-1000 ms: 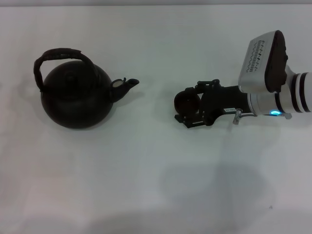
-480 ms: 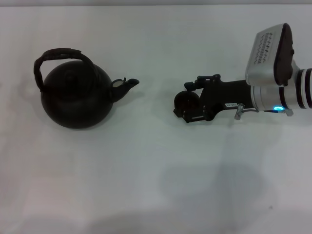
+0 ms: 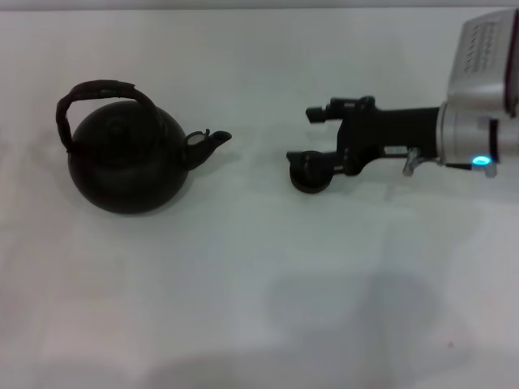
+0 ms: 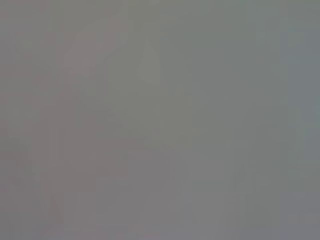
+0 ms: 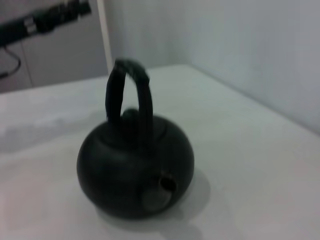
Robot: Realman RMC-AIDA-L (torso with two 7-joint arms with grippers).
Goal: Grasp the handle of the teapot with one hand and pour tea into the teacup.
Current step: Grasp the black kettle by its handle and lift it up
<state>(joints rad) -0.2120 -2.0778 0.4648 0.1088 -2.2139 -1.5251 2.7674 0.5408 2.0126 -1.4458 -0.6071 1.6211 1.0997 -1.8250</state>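
The robot's left gripper will close on the upright part of the teapot's handle [image 3: 62, 128], on the side that faces away from its spout.
The teapot [image 3: 126, 162] stands upright at the left of the white table, with its arched handle [image 3: 101, 89] over the lid and its spout [image 3: 209, 142] pointing right. In the right wrist view the teapot [image 5: 135, 170] faces the camera spout-first, the handle [image 5: 127, 95] rising above it. The small dark teacup [image 3: 310, 180] sits on the table right of the spout. My right gripper [image 3: 302, 134] reaches in from the right and is open. Its lower finger [image 3: 312, 160] lies over the cup's far rim and its upper finger [image 3: 328, 109] is well clear. The left gripper shows at the upper left of the right wrist view.
The white table [image 3: 243, 284] stretches wide in front of the pot and cup. A pale wall and a white post [image 5: 104, 30] stand behind the table in the right wrist view, with my left gripper [image 5: 45, 20] at the far side. The left wrist view shows only flat grey.
My right gripper held the teacup between its fingers; it has since risen almost straight up, leaving the cup on the table. The teapot has not moved.
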